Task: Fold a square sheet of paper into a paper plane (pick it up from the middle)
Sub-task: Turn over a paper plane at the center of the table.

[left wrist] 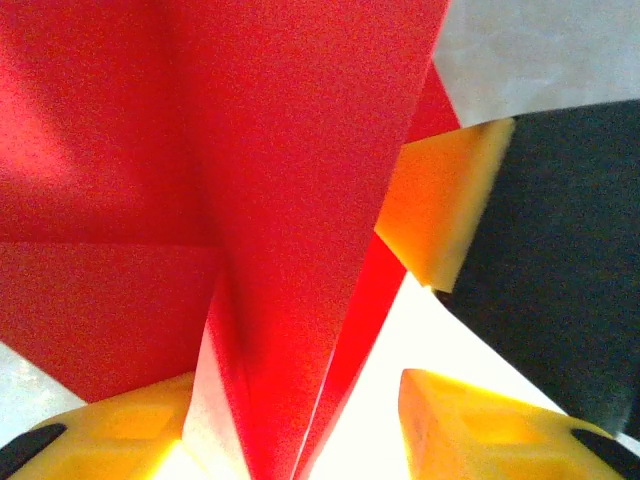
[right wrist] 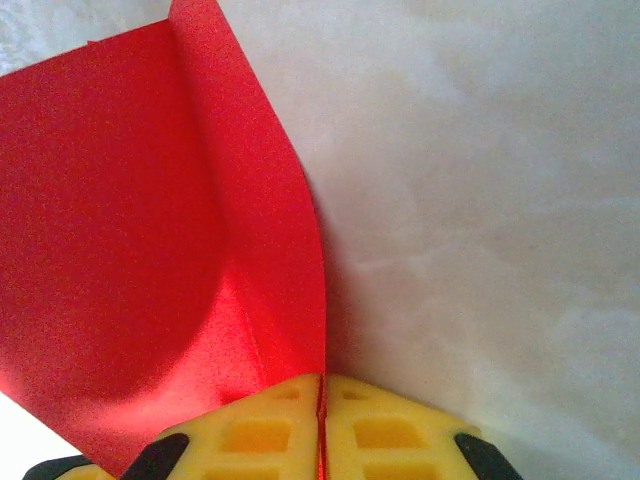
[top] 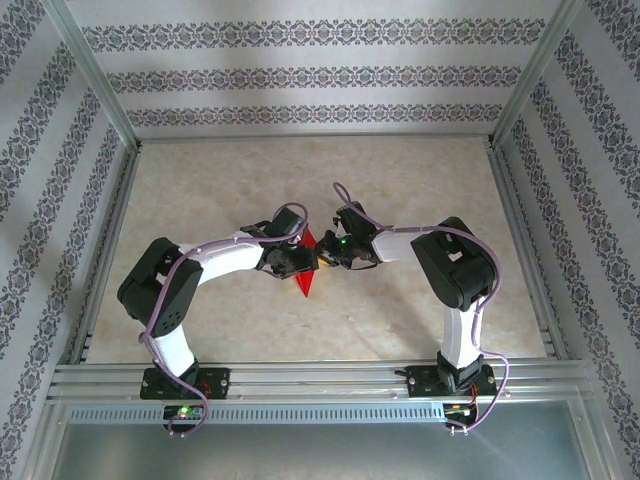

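Observation:
Next, my left gripper pinches the paper plane's middle fold [left wrist: 272, 390] before my right gripper, which holds the paper plane by its side edge, backs away.
The paper plane [top: 306, 274] is bright red paper creased into a narrow pointed shape, held up between both grippers at the table's middle with its tip toward the arms. My right gripper [right wrist: 322, 385] is shut on a folded edge of the paper plane [right wrist: 150, 250], and its yellow pads meet on the thin red strip. My left gripper [left wrist: 300, 400] stands open, with the paper plane's upright folded flaps [left wrist: 290, 200] between its fingers, close to the left pad [left wrist: 130, 425]. One yellow pad of the right gripper [left wrist: 440, 200] shows just beyond the paper.
The beige marbled tabletop [top: 420, 190] lies under both arms. Aluminium frame rails [top: 300, 375] run along the near edge and the sides, with patterned walls [top: 320, 75] behind. Both wrists [top: 345, 245] are close together at the centre.

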